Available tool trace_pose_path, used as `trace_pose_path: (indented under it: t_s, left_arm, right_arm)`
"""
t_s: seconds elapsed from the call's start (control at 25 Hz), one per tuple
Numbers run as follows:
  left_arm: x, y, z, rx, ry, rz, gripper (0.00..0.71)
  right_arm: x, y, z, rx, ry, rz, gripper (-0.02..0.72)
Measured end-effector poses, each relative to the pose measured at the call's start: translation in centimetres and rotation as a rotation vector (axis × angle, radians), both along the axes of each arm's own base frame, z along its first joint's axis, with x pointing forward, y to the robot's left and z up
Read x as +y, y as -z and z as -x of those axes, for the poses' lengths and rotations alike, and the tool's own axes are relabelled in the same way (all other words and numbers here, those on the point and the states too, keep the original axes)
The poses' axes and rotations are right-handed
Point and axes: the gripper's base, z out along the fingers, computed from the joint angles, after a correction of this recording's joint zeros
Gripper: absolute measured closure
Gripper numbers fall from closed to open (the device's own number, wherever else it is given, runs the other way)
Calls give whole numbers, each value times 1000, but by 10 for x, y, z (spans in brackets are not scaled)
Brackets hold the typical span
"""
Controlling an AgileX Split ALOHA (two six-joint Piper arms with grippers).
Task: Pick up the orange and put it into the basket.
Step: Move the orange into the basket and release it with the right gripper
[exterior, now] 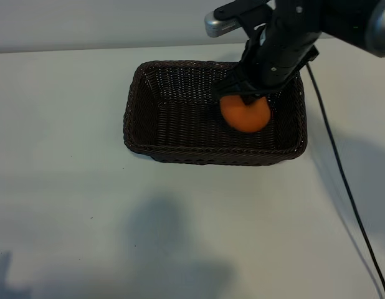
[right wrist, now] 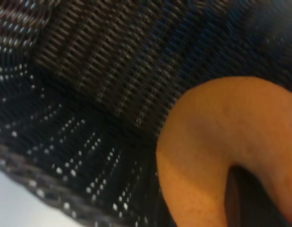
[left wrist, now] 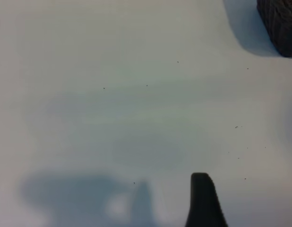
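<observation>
Next, I set the orange on the basket's bottom with my right gripper, beside the basket's long side (exterior: pixel 241 131) facing the bare table.
The orange (exterior: pixel 245 114) is inside the dark brown woven basket (exterior: pixel 142 118), toward its right half, low over the floor. I cannot tell whether it touches the weave. My right gripper (exterior: pixel 243 98) comes down from above and is shut on the top of the orange. In the right wrist view the orange (right wrist: pixel 217 142) fills the near side, with a dark finger (right wrist: pixel 245 198) pressed against it and the basket (right wrist: pixel 89 71) wall behind. My left gripper (left wrist: pixel 148 220) hangs open over bare table with nothing between its jaws. Only one of its fingertips (left wrist: pixel 201 198) shows.
The white table (exterior: pixel 86 205) surrounds the basket on all sides. A black cable (exterior: pixel 342 180) runs down the table at the right. A corner of the basket (left wrist: pixel 280 23) shows far off in the left wrist view. The left arm is outside the exterior view.
</observation>
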Motion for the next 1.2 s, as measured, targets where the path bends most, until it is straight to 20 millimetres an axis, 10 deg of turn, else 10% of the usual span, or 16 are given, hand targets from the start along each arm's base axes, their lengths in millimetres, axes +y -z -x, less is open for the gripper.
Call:
trace_pose_path:
  t_s: [1.2]
  left_arm:
    - [0,0,0,0,0,0,243]
  right_arm:
    - [8,67,-18,136,-3,63,592]
